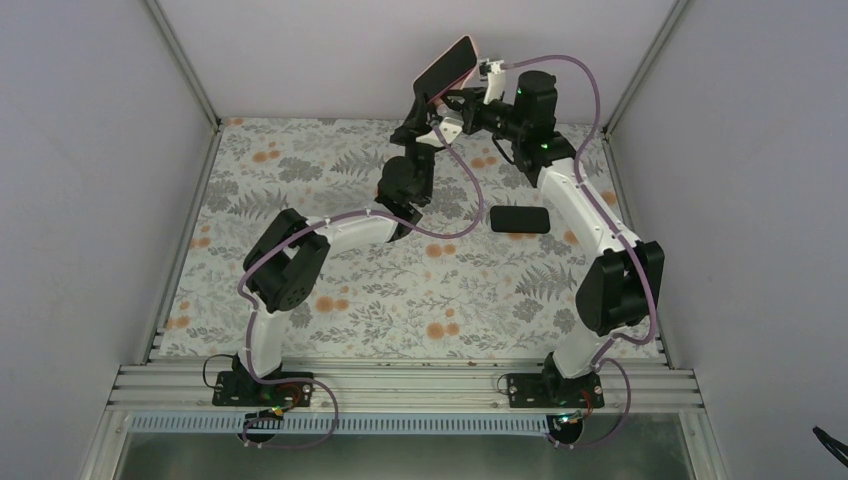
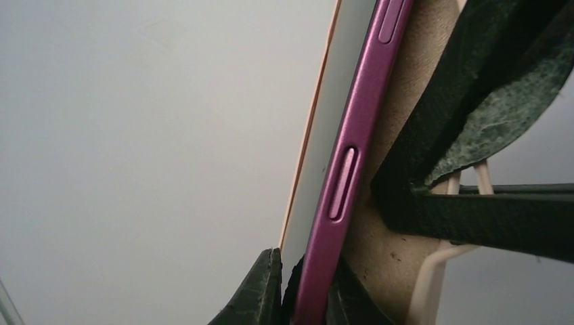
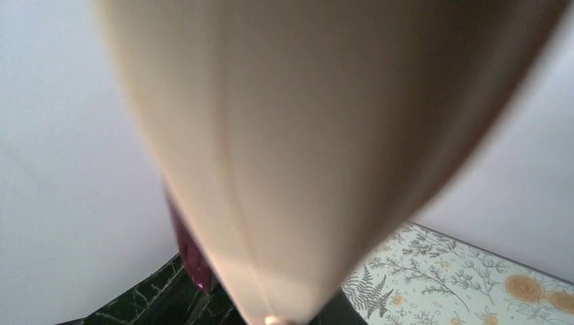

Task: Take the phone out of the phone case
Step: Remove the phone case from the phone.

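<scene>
The phone, held high at the table's back, will go down from my left gripper on the floral mat (image 1: 321, 205) in front of the grey flower by the fern.
Both arms hold the phone high at the back of the table. In the top view the phone (image 1: 443, 70) shows a dark screen, with the pale pink phone case (image 1: 471, 44) edging it. My left gripper (image 1: 430, 103) is shut on its lower end. In the left wrist view my fingers (image 2: 262, 292) clamp the phone's magenta side (image 2: 352, 142), and the case's tan inside (image 2: 386, 237) stands off it. My right gripper (image 1: 463, 98) is shut on the case; its fingers (image 2: 487, 81) pinch that wall. In the right wrist view the blurred case (image 3: 304, 135) fills the frame and a strip of the phone (image 3: 186, 250) shows beside it.
A black slab (image 1: 520, 220) lies flat on the floral mat (image 1: 330, 300), right of centre, below the raised grippers. Grey walls close in the back and both sides, and the phone is close to the back wall (image 1: 330, 50).
</scene>
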Controlling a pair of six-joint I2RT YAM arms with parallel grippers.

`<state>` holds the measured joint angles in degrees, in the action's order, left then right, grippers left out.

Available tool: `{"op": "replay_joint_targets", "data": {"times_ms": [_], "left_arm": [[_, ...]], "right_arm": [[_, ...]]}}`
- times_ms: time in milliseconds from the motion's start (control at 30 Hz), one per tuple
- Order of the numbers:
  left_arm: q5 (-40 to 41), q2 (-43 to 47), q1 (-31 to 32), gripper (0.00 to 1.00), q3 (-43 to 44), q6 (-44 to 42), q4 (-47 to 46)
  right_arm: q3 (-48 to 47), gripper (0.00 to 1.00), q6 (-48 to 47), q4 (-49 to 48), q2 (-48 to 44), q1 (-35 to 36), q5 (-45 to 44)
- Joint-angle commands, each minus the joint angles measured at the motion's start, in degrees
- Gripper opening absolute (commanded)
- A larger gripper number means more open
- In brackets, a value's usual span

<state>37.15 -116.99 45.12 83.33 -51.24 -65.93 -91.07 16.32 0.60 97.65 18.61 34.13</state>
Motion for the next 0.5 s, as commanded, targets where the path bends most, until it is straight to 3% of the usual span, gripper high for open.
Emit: {"op": "replay_joint_targets", "data": {"times_ms": [0,133,267,467], "left_arm": [[-4.5,0.5,2.1,0.02,2.1,-9.2,3.9],[-4.3,2.0,3.1,0.02,1.3,-7.8,5.5],[-5.5,6.2,4.2,0.02,0.5,-2.7,13.4],[-5.4,10.1,4.6,0.02,-2.0,-0.6,18.2]], "right_arm": [[0.2,0.03,-4.0,12.0,1.4,6.2,-4.5],[-3.1,0.03,-8.0,15.8,3.1,6.0,-14.8],[-6.6,0.03,-10.9,18.8,4.9,4.9,-23.0],[-6.8,0.03,-12.2,19.6,4.3,3.2,-24.4]]}}
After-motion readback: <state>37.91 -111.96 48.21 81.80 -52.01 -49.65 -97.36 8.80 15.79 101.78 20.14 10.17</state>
